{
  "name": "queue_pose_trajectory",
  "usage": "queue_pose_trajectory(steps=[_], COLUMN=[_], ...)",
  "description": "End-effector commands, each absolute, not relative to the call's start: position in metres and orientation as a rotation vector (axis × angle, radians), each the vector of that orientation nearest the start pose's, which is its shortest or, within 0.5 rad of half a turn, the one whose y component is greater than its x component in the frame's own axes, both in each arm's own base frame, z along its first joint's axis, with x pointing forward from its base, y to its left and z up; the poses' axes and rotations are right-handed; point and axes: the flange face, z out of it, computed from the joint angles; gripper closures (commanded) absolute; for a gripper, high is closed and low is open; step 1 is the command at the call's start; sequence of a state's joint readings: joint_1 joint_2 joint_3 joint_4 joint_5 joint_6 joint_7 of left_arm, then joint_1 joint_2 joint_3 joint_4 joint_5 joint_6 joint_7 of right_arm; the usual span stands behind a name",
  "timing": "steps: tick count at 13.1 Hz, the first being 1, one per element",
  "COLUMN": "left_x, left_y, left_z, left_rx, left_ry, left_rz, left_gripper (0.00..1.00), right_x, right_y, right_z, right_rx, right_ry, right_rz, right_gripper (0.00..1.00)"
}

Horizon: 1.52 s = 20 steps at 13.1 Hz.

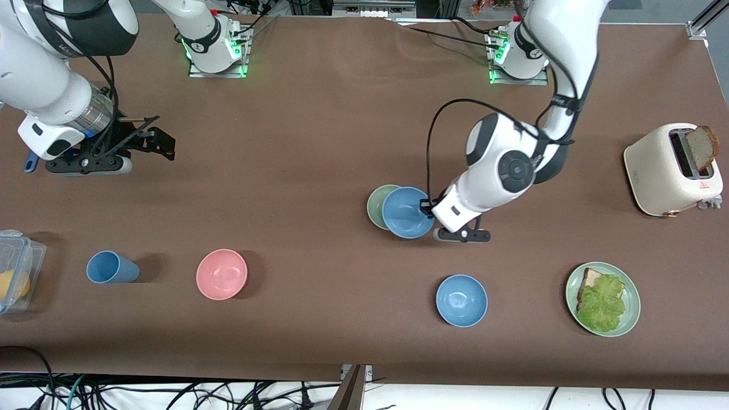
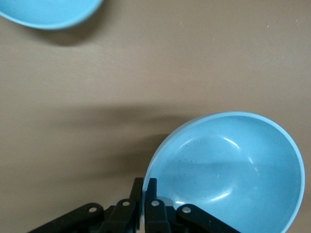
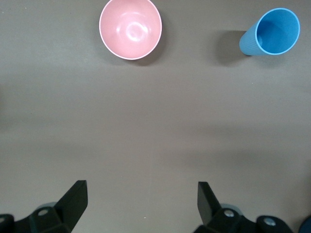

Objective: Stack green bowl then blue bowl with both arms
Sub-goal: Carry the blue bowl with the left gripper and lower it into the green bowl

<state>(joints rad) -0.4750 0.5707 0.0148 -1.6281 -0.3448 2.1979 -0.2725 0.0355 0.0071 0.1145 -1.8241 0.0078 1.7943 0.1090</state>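
Next, my left gripper lets go of the blue bowl so that it sits nested inside the green bowl (image 1: 390, 206), in the middle of the table.
The green bowl (image 1: 376, 205) sits mid-table, mostly covered by the blue bowl (image 1: 407, 212). My left gripper (image 1: 428, 208) is shut on the blue bowl's rim at the edge toward the left arm's end. It holds the blue bowl partly over the green bowl, offset from it. I cannot tell whether the two touch. In the left wrist view my left gripper (image 2: 145, 187) pinches the rim of the blue bowl (image 2: 228, 174), and the green bowl is hidden. My right gripper (image 1: 165, 145) is open and empty, waiting at the right arm's end. It also shows in the right wrist view (image 3: 141, 194).
A brighter sky-blue bowl (image 1: 461, 300) (image 2: 48, 12) lies nearer the camera. A green plate (image 1: 629, 285) holds bread and lettuce. A toaster (image 1: 672, 171) stands at the left arm's end. A pink bowl (image 1: 221, 274) (image 3: 130, 29), a blue cup (image 1: 111, 267) (image 3: 271, 33) and a clear container (image 1: 17, 267) lie toward the right arm's end.
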Motion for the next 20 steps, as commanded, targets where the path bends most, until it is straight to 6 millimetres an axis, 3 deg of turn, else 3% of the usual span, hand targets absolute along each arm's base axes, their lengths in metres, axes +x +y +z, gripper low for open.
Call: queue_pose_trajectory(steps=[1,4,11,18,19,20], left_x=[0.612,0.604,0.593,0.582,0.582,0.582], left_y=[-0.35,-0.365,-0.354,-0.351,-0.351,-0.351], left_z=[0.279,0.278,0.271,0.256,0.256,0.256], left_rx=[-3.386,-3.38,-3.288,-3.267,-3.267,-3.267], left_ry=[-0.057,-0.024,0.098,0.097,0.1,0.097], left_rz=[0.186,0.189,0.179,0.223,0.224,0.224], left_gripper=[1.0,1.0,1.0,1.0,0.93,0.77], right_x=[0.545,0.545,0.545,0.545,0.545,0.545], right_y=[0.077,0.077,0.076,0.076,0.076,0.076], right_z=[0.526,0.526,0.526,0.526,0.526,0.526], right_rx=[-3.146,-3.145,-3.145,-3.145,-3.145,-3.145], right_ry=[-0.081,-0.089,-0.086,-0.086,-0.086,-0.086], right_rz=[0.05,0.05,0.05,0.05,0.05,0.05], right_gripper=[0.0,0.0,0.0,0.0,0.0,0.0])
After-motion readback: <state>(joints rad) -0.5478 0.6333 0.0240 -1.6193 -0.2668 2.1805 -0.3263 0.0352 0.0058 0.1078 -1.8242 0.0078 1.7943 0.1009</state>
